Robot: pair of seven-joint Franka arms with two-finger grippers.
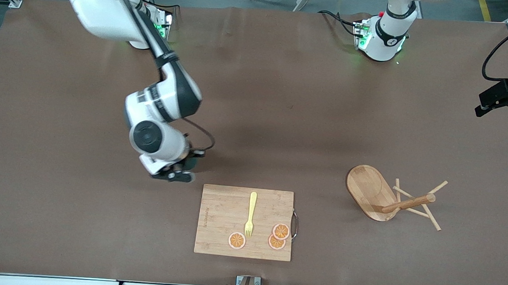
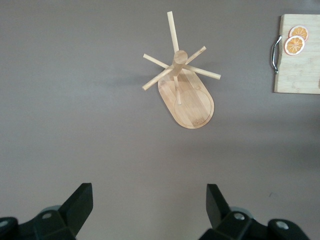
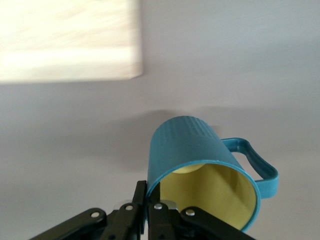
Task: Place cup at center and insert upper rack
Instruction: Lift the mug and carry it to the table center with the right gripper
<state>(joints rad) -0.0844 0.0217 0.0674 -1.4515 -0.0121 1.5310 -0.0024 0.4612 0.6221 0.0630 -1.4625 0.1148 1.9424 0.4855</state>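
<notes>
I need to use my right gripper to set the cup down on the open table (image 1: 277, 138) between the cutting board and my arm bases.
The cup (image 3: 190, 145), dark teal with a yellow inside and a side handle, hangs tilted from my right gripper (image 3: 150, 192), which is shut on its rim, one finger inside and one outside. In the front view that gripper (image 1: 177, 173) is low over the table beside a corner of the cutting board, and the wrist hides the cup. The rack (image 1: 372, 191) stands upright on its flat oval base, its post (image 1: 409, 203) pointing up. My left gripper (image 2: 149, 205) waits open and empty, high above the table, looking down on the rack (image 2: 186, 97).
A wooden cutting board (image 1: 223, 220) with a metal handle lies near the front camera at mid table. It carries a yellow fork (image 1: 251, 213) and three orange slices (image 1: 237, 240). Its corner (image 3: 65, 40) shows close to the cup.
</notes>
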